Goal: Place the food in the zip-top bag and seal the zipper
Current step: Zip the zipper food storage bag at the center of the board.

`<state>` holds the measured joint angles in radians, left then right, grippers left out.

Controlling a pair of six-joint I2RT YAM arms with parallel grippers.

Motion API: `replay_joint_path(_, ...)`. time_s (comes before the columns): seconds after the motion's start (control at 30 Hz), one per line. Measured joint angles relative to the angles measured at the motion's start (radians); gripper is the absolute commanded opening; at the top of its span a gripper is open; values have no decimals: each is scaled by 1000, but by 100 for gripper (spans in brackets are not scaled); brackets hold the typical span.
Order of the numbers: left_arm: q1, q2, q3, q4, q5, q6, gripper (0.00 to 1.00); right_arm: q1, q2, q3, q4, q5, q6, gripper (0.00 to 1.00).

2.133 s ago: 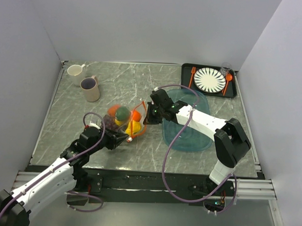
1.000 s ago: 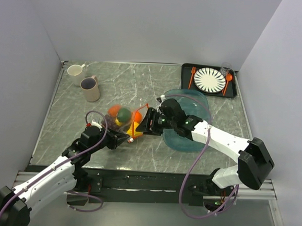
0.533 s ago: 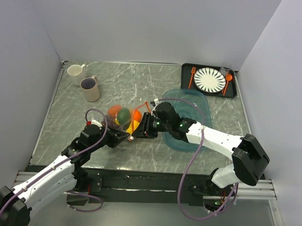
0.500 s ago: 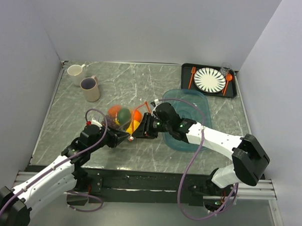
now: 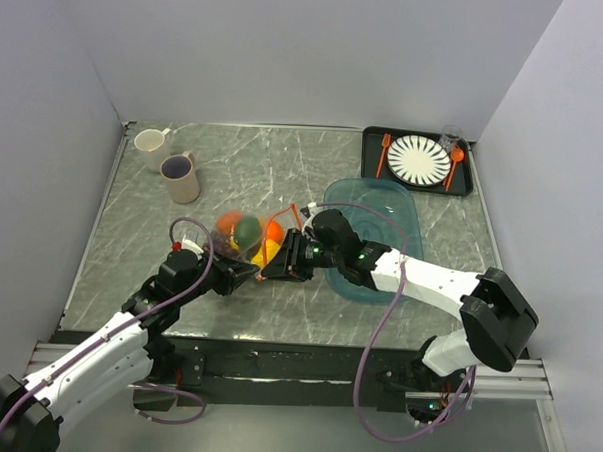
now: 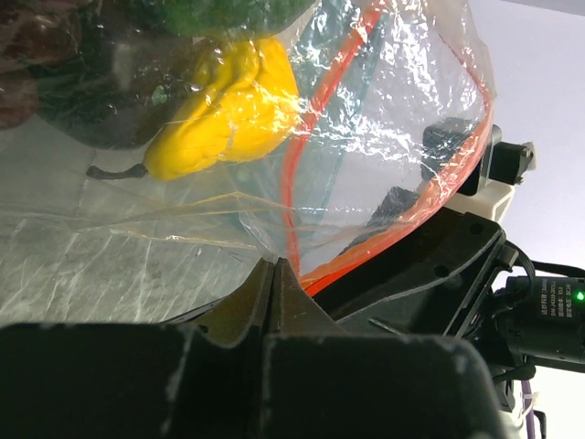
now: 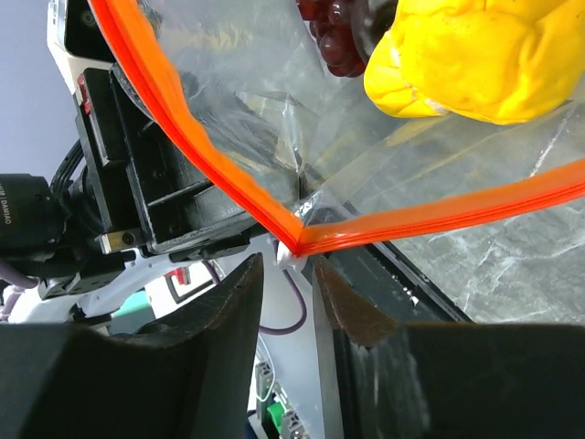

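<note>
I can see the film hanging slack at the fingers of my left gripper, so next I open it and pinch the bag's corner point(image 6: 281, 251) firmly before my right gripper draws the slider.
The clear zip-top bag point(image 5: 249, 239) lies mid-table with the food inside: an orange piece point(image 5: 228, 223), a green one point(image 5: 245, 229), a red-orange one point(image 5: 272, 231) and a yellow one point(image 5: 263, 252). My left gripper point(image 5: 243, 275) point(image 6: 275, 263) is shut on the bag's film at its near corner, just below the yellow fruit point(image 6: 224, 110). The orange-red zipper point(image 6: 306, 137) point(image 7: 430, 215) still gapes apart. My right gripper point(image 5: 272, 268) point(image 7: 285, 267) stands narrow, its tips still open on either side of the zipper's white slider point(image 7: 294, 256). Dark grapes point(image 7: 338, 37) and yellow fruit point(image 7: 475, 55) show through the film.
A teal translucent tray point(image 5: 412, 206) sits under my right arm. Two mugs point(image 5: 180, 178) point(image 5: 151, 144) stand at the back left. At the back right a black tray holds a striped plate point(image 5: 420, 159), an orange fork point(image 5: 384, 155) and spoon point(image 5: 454, 165).
My right gripper slid left and nearer to the bag's near corner, and its jaws narrowed around the white slider. The left gripper kept its hold and did not move.
</note>
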<state>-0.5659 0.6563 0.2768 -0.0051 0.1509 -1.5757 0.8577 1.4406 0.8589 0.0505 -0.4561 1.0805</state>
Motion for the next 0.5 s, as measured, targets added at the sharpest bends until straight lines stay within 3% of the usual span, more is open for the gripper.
replay_joint_path(0.33, 0, 3, 0, 0, 0, 0, 1, 2, 39, 3, 8, -13, 3, 32)
replay_joint_path(0.5, 0, 8, 0, 1, 1, 0, 1, 2, 43, 8, 10, -19, 2, 21)
